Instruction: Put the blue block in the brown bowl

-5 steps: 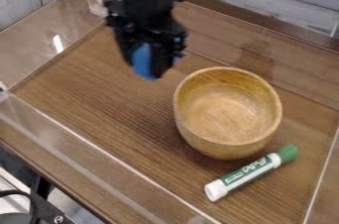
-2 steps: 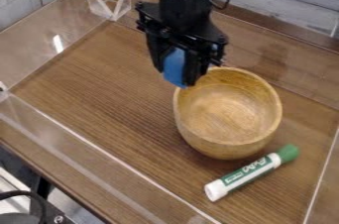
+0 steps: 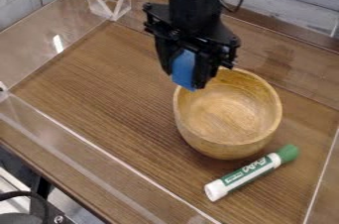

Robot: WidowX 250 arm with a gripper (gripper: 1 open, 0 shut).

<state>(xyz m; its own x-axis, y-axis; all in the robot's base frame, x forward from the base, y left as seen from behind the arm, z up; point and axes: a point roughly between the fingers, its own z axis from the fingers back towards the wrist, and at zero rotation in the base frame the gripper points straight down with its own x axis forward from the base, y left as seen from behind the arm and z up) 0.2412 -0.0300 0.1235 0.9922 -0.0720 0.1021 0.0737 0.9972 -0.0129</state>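
Note:
I need to release the blue block near the middle of the brown bowl's bare bottom point(image 3: 220, 115).
My black gripper point(image 3: 193, 73) points straight down and is shut on the blue block point(image 3: 187, 69), which shows bright blue between the fingers. It hangs in the air over the far-left rim of the brown bowl point(image 3: 232, 129), a round light-wood bowl with a thick rim standing right of centre on the table. The bowl's inside looks bare.
A white marker with a green cap point(image 3: 252, 172) lies on the wooden table point(image 3: 93, 99) just in front of the bowl. Clear plastic walls point(image 3: 40, 40) rise along the table's left and back sides.
The gripper has carried the blue block to the right, from left of the bowl to above its left rim.

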